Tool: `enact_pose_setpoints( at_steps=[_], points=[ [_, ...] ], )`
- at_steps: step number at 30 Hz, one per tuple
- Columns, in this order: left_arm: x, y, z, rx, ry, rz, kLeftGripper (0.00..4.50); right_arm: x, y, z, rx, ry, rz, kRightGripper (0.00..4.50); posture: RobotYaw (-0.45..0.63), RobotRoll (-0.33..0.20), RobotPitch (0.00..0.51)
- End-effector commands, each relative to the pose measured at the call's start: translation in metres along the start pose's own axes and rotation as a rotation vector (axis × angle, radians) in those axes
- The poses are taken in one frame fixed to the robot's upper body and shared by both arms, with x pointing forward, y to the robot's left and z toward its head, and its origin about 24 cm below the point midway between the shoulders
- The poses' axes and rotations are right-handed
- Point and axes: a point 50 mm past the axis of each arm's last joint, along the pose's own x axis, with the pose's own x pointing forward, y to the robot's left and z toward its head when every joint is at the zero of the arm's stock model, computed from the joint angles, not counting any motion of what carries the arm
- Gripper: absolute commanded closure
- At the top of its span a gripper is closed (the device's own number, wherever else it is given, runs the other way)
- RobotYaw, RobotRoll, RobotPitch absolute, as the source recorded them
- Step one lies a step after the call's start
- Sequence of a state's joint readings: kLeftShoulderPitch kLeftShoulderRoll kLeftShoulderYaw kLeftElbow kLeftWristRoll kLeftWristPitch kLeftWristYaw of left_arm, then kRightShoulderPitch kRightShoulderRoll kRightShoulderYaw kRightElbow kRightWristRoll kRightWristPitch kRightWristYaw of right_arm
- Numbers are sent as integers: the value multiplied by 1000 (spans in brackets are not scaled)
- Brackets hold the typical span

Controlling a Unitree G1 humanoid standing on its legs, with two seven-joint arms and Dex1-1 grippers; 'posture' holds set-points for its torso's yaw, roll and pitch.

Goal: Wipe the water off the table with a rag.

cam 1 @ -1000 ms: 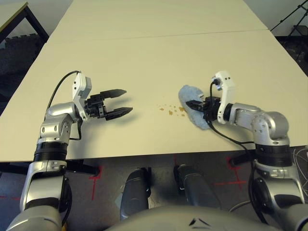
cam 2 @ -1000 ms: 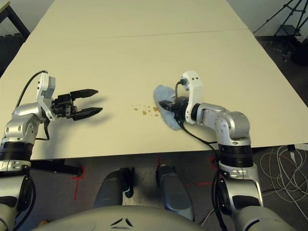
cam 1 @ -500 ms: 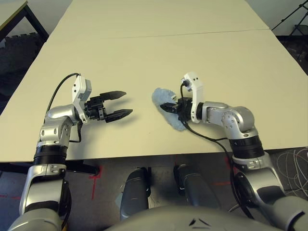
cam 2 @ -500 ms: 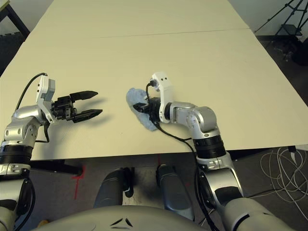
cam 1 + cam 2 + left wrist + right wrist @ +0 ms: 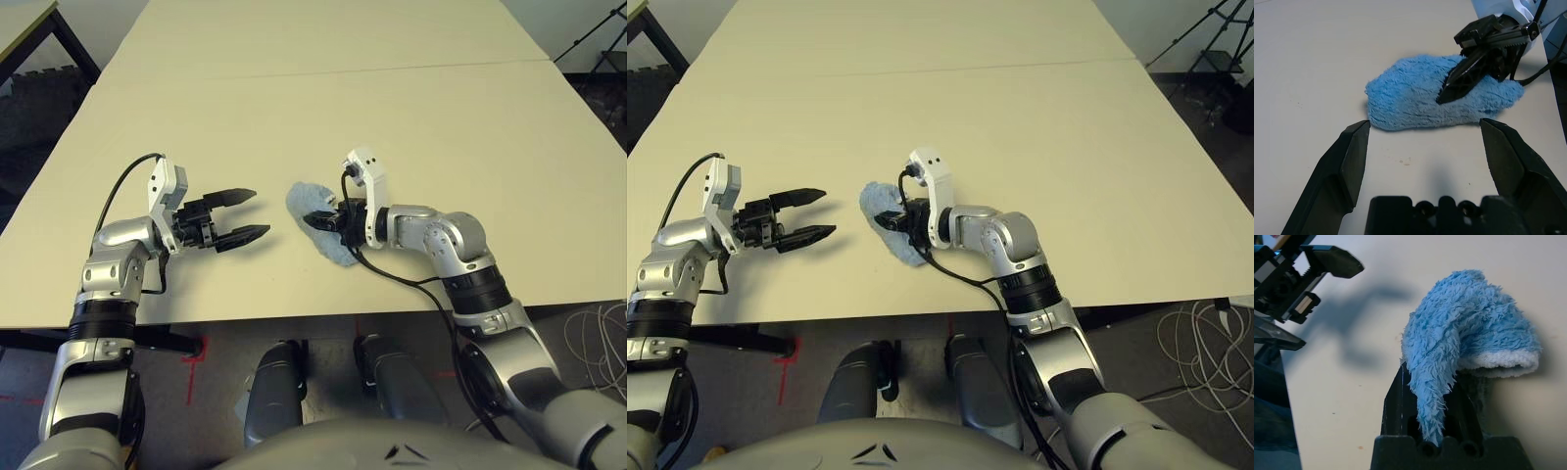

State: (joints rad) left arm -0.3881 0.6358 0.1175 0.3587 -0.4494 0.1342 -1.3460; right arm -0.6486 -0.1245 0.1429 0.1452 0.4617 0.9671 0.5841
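Observation:
My right gripper has the light blue rag. It will release the rag on the bare table (image 5: 509, 176) near the table's side edge toward the tripod.
The light blue rag (image 5: 302, 201) lies bunched on the pale table (image 5: 392, 117), near the front middle. My right gripper (image 5: 313, 219) is shut on the rag and presses it against the tabletop; in the right wrist view the cloth (image 5: 1469, 328) drapes over the closed fingers. My left gripper (image 5: 257, 211) hovers open just left of the rag, fingers pointing at it and holding nothing. Of the mess, just a few tiny brown specks (image 5: 1403, 160) show on the table between the left fingers (image 5: 1352, 147) and the rag (image 5: 1405, 103).
A thin seam (image 5: 323, 71) crosses the table far behind both arms. The table's front edge (image 5: 294, 313) runs close below the grippers. A dark tripod (image 5: 1205, 39) stands off the far right corner.
My right gripper has dragged the rag leftward across the table, over the spot where brown drops showed, toward the left gripper. The left gripper has barely moved.

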Motion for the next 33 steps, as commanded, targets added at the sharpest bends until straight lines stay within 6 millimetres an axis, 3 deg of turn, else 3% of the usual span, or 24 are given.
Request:
enact_pose_setpoints(
  at_steps=[1,4,11,18,23,29,33],
  points=[
    [2,-1,1,6,-12,-8,0,-16,-21,8,-109,14,-86,4383,-168,0,158],
    [3,-1,1,6,-13,-10,0,-33,-40,15,-243,56,-158,4383,-168,0,158],
    [4,1,2,10,-14,-11,0,-71,-72,34,-359,83,-284,4383,-183,0,158],
    [5,2,2,16,-17,-9,0,-115,-93,28,-402,148,-390,4383,-186,0,158],
    [6,3,2,19,-19,-6,0,-136,-91,38,-291,43,-373,4383,-186,0,158],
    [9,6,2,22,-22,-5,0,-154,-75,74,-221,-101,-305,4383,-204,0,147],
    [11,8,3,25,-26,-7,0,-170,-76,95,-225,-158,-347,4383,-208,0,139]
  ],
)
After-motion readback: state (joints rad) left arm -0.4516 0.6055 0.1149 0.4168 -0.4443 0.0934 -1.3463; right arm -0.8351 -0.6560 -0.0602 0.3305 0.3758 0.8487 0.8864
